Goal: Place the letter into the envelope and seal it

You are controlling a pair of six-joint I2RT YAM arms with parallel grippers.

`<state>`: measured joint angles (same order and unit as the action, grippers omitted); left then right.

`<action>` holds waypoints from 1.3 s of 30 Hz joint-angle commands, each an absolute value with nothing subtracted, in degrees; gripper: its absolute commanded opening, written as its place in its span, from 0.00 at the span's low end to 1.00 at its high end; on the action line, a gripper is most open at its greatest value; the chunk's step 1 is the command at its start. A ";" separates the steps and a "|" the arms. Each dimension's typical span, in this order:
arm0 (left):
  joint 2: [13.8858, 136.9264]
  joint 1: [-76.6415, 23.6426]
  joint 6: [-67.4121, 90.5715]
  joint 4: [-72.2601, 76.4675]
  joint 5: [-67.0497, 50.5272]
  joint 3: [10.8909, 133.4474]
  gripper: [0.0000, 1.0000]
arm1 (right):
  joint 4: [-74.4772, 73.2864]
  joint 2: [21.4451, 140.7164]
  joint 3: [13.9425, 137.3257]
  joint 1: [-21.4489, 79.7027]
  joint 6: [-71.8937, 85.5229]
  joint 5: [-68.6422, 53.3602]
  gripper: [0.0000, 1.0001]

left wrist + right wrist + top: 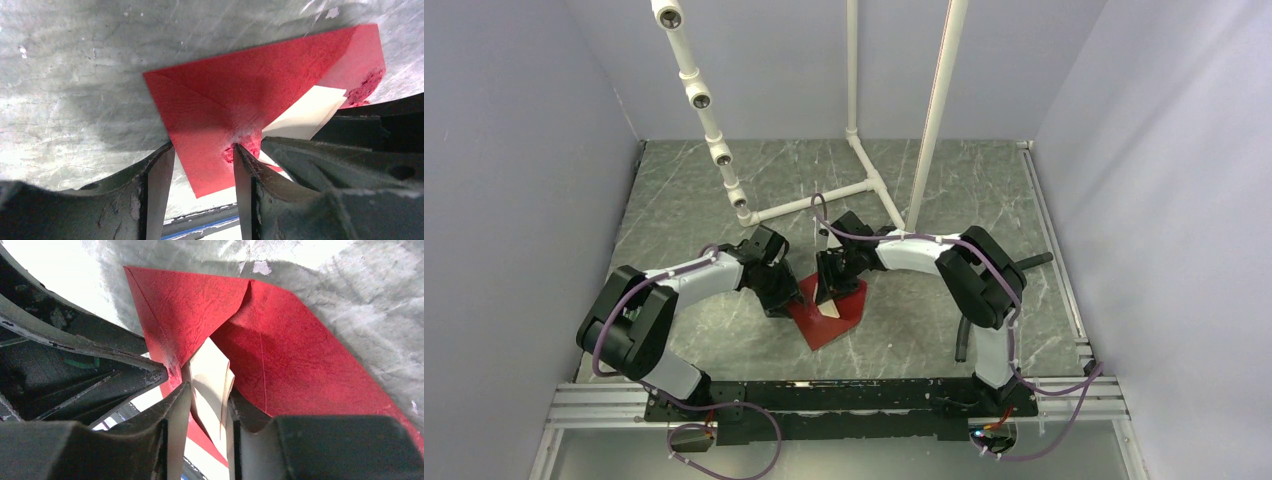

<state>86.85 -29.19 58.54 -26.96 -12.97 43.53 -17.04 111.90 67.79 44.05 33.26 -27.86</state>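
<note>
My right gripper will open, take the letter's protruding edge (228,380) and push it deeper before I seal the envelope's flap, because the letter sits too shallow in the envelope's opening.
The dark red envelope (841,322) lies flat on the grey marbled table, its flap open. In the left wrist view my left gripper (202,150) stands open over the envelope (240,100), one fingertip (240,150) denting the red paper. The pale letter (305,115) sticks out of the envelope's mouth. In the right wrist view the letter (210,375) runs from the envelope (300,365) back between the parted jaws of my right gripper (207,390), lying loosely against one finger. From above, both grippers, left (786,303) and right (836,296), meet over the envelope.
A white pipe frame (864,190) stands on the table behind the arms. A black rail (844,395) runs along the near edge. A dark rod (964,340) lies beside the right arm's base. Grey walls close both sides.
</note>
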 commanded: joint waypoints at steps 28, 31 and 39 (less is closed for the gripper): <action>93.53 -28.39 49.22 -21.53 -13.77 46.54 0.53 | -20.77 113.02 72.37 44.41 30.65 -22.64 0.27; 94.10 -28.39 49.21 -21.75 -13.45 47.09 0.52 | -20.09 113.05 72.11 44.38 30.94 -23.50 0.26; 92.81 -28.39 48.24 -18.70 -14.65 46.00 0.53 | -17.82 113.02 71.71 44.38 30.93 -26.51 0.27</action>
